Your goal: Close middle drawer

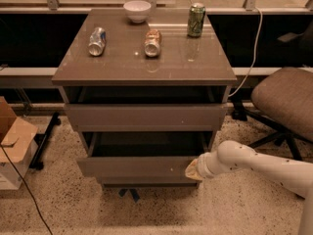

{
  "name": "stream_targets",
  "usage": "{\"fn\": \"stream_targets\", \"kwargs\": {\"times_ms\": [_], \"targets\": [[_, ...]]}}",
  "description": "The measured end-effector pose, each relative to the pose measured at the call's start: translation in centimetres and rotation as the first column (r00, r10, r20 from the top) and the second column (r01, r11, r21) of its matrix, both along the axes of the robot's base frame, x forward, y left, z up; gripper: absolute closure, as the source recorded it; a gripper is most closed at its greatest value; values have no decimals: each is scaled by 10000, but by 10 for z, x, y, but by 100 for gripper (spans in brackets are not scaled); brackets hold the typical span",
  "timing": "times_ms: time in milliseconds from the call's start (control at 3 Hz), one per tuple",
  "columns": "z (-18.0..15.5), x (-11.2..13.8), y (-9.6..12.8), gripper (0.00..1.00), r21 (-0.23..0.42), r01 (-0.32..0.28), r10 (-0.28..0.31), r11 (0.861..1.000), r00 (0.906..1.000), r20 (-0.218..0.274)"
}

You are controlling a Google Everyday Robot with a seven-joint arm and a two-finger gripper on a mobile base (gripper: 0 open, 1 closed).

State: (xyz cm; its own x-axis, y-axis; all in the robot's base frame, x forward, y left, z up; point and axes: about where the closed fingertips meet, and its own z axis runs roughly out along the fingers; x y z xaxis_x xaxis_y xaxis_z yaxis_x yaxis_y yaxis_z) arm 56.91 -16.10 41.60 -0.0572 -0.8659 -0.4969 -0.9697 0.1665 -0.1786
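Next, my gripper releases the middle drawer, now partly pulled out, pushed into the cabinet (143,157), just above the slim front of the lowest drawer.
The middle drawer (137,166) of the grey-brown cabinet (146,67) stands partly pulled out, and its dark inside shows behind the front. A tiny white speck sits near the front's right end. My gripper (193,170) is at the right end of that drawer front and presses against it, with my white arm (259,164) reaching in from the lower right. The larger uppermost drawer front (144,116) is above, with a dark gap over it. The slim lowest drawer front (146,183) is just under the middle one.
On the cabinet top are a white bowl (137,10), a green can (196,20) standing upright, and two cans lying down (97,40) (153,43). An office chair (286,104) stands to the right, and a cardboard box (12,146) to the left. A cable (252,48) hangs behind.
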Motion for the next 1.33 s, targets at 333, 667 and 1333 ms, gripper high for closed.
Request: {"fn": "stream_targets", "kwargs": {"times_ms": [333,667,1333], "targets": [[9,26,-3,100,140,28,-35,9999,9987,501],[9,27,-3,100,143,28,-35,9999,9987,504],[2,48,12,100,410,-162,116,9990,9938,1105]]}}
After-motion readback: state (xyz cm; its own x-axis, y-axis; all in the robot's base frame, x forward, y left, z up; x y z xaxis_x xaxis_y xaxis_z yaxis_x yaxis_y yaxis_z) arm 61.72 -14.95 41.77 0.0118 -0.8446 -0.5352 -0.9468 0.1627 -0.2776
